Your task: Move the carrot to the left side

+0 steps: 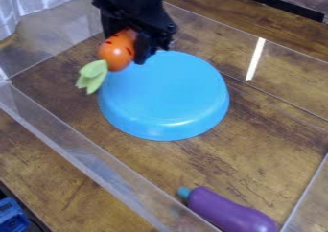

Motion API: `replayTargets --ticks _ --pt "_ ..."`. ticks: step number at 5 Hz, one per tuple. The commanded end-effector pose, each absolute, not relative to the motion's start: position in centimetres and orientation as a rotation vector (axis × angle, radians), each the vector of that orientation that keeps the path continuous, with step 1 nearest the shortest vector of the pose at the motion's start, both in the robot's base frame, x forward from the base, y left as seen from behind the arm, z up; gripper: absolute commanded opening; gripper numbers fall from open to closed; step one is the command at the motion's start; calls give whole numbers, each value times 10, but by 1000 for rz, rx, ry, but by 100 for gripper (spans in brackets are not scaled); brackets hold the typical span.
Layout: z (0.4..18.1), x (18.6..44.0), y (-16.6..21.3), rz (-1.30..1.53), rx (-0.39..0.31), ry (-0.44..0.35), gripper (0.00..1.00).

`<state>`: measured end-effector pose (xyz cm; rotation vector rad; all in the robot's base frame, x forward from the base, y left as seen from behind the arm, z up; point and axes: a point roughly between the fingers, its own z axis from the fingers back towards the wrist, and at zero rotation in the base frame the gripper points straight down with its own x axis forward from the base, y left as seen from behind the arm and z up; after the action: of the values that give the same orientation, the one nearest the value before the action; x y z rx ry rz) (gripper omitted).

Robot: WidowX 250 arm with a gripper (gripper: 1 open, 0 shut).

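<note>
The robot's gripper needs to release the carrot on the wooden table (57,80) between the blue plate and the clear plastic side.
The carrot (115,54), a small orange toy with a light green leafy top (92,77), hangs in the air over the left rim of the blue plate (174,97). My black gripper (128,46) comes down from the top of the view and is shut on the carrot's orange body. The leaves droop down and to the left, above the wooden table just beside the plate.
A purple toy eggplant (231,213) with a green stem lies at the front right. Clear plastic walls (64,145) fence the wooden table on the left and front. A bright reflection streak (255,58) lies right of the plate.
</note>
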<state>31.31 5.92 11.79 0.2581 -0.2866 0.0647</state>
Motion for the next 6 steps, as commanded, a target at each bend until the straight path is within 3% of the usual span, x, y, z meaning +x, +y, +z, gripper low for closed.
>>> replayTargets --ticks 1,2,4,5,6 --pt "134 309 85 22 283 -314 0" --pt "136 301 112 -7 288 -299 0" --pt "84 294 142 57 298 -281 0" --pt "68 306 139 59 306 -282 0" --pt "64 316 134 72 307 -301 0"
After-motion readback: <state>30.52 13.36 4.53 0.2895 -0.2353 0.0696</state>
